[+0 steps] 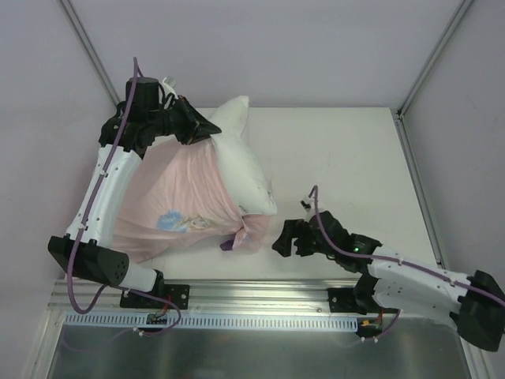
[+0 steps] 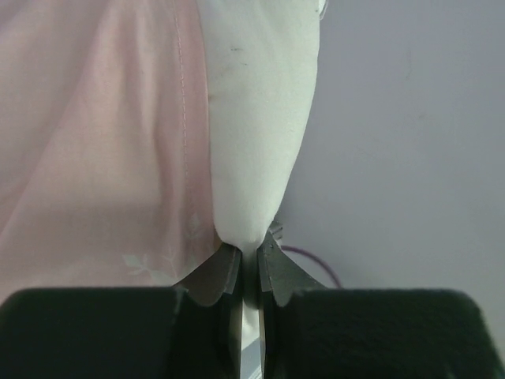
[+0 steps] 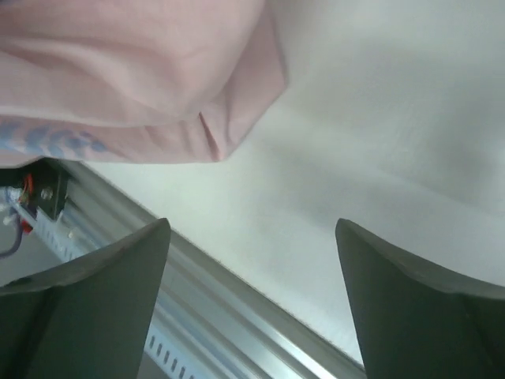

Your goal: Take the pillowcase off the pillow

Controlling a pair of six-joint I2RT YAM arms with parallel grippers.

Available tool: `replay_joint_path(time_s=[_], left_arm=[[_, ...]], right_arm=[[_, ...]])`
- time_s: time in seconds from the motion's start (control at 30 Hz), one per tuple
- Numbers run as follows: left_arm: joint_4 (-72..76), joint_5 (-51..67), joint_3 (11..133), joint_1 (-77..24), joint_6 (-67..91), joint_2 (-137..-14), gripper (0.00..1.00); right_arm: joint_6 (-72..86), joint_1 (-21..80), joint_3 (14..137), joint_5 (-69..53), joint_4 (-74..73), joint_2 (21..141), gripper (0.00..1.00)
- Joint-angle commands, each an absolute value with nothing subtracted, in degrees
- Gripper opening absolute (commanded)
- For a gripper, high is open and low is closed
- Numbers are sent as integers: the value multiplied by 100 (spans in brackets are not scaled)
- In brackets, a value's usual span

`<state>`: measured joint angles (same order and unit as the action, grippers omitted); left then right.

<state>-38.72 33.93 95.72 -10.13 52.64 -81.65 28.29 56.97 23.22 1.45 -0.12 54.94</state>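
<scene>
The robot's right gripper will close on the bare end (image 1: 263, 180) of the white pillow, where it pokes out of the pink pillowcase.
The pillowcase (image 1: 181, 205), pale pink with a blue print, lies bunched on the left of the table and covers the lower part of the white pillow (image 1: 241, 162). The pillow's bare upper end sticks out toward the back. My left gripper (image 1: 213, 130) is raised over the back left and is shut on a corner of the pillow (image 2: 256, 118), with the pillowcase (image 2: 95, 142) hanging beside it. Low near the front edge, my right gripper (image 1: 282, 237) stands open and holds nothing. A loose corner of the pillowcase (image 3: 134, 71) lies just beyond the right gripper (image 3: 252, 229).
The white table (image 1: 339, 158) stretches out to the right of the pillow. An aluminium rail (image 1: 260, 296) runs along the near edge and passes under the right fingers (image 3: 110, 284). Grey walls and metal posts (image 1: 87, 47) close in the back and sides.
</scene>
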Motion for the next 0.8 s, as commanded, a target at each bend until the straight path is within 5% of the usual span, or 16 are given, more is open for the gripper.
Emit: replay_joint_path(time_s=[0.0, 0.2, 0.23, 0.27, 0.3, 0.33, 0.63, 0.77], left_arm=[[-3120, 3219, 9440, -1738, 5221, -8191, 0], [-3015, 2725, 9693, -3391, 4888, -9350, 2], [-3015, 2829, 9868, -3480, 4826, -9621, 17], [-3015, 2882, 9940, -3550, 4695, -9711, 68], [-3015, 2918, 9993, -3664, 4632, -9782, 87], [-3015, 2935, 10045, -3700, 4580, -9817, 95], [-3602, 1883, 9880, -3788, 3693, -8686, 99], [-4595, 145, 9748, -3771, 3331, -8306, 97]], right_arm=[[2234, 5056, 2687, 562, -1930, 4309, 94], [1328, 3570, 3672, 563, -3400, 3507, 98], [1275, 3220, 3909, 388, -3506, 3489, 98], [1257, 3052, 4007, 291, -3542, 3489, 98], [1318, 2884, 4095, 168, -3542, 3541, 98], [1353, 2735, 4261, 63, -3525, 3603, 98], [1678, 1881, 5150, -1290, -3322, 4788, 99], [1915, 1811, 5124, -1704, -2911, 5080, 96]])
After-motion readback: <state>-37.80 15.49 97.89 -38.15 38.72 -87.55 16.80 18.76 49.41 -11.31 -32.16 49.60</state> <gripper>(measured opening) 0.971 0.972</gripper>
